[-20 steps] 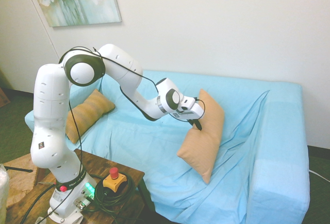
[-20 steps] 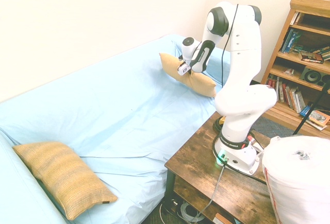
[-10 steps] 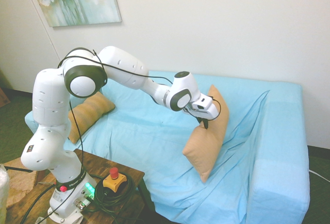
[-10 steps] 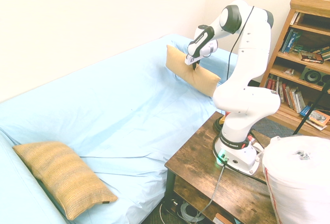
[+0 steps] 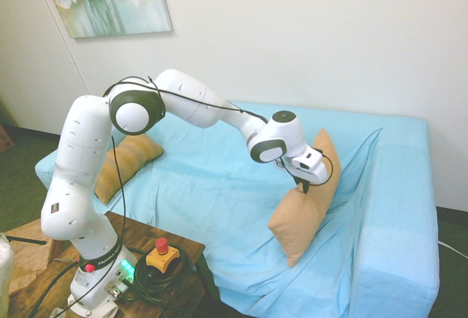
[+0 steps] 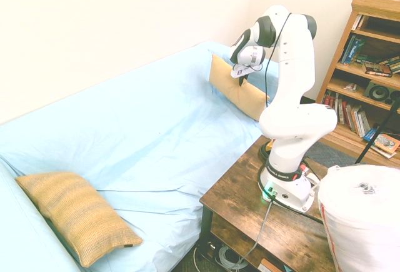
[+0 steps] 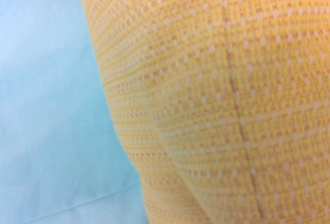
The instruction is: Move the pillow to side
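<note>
I will let go of the peach-orange pillow on the sofa seat, up against the inner side of the blue-draped armrest point(image 5: 340, 233).
The peach-orange pillow point(image 5: 306, 208) stands tilted on its edge on the sofa seat, close to the blue-draped armrest side point(image 5: 398, 208). My gripper point(image 5: 304, 186) is shut on the pillow's upper edge and holds it up. From the other exterior camera, the pillow point(image 6: 240, 92) sits at the sofa's far end with the gripper point(image 6: 241, 80) pinching its top. In the wrist view the woven fabric of the pillow point(image 7: 216, 105) fills most of the picture.
A darker striped cushion point(image 5: 124, 161) lies at the sofa's opposite end, also seen large as the striped cushion point(image 6: 75, 216). A wooden table point(image 6: 250, 203) stands in front of the sofa. A bookshelf point(image 6: 369, 65) is behind the arm. A white roll point(image 6: 362, 222) sits nearby.
My gripper has carried the pillow along the sofa toward the armrest side, staying shut on its upper edge. The arm has stretched out further.
</note>
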{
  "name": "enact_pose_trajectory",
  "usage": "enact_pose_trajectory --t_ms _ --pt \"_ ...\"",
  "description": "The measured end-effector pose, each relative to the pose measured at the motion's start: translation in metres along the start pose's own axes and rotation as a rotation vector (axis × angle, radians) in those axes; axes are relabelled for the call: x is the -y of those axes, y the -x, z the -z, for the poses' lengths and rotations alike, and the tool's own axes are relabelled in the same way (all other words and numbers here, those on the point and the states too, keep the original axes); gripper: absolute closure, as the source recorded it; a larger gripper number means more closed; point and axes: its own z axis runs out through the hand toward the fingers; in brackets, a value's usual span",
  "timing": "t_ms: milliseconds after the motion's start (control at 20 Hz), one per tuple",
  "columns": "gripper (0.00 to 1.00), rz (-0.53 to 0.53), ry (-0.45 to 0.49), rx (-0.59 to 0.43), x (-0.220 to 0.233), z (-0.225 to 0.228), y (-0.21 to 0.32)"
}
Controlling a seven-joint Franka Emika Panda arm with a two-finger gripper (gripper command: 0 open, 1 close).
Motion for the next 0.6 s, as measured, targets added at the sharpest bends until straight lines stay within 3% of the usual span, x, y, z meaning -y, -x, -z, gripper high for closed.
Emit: enact_pose_trajectory --t_ms 500,550,600 --pt "1.0 -0.019 -0.012 0.016 -0.017 -0.019 -0.054" --pt "0.0 -0.025 -0.015 0.017 -0.02 -0.02 -0.061" --pt "0.0 -0.038 -0.019 0.021 -0.024 -0.019 -0.069"
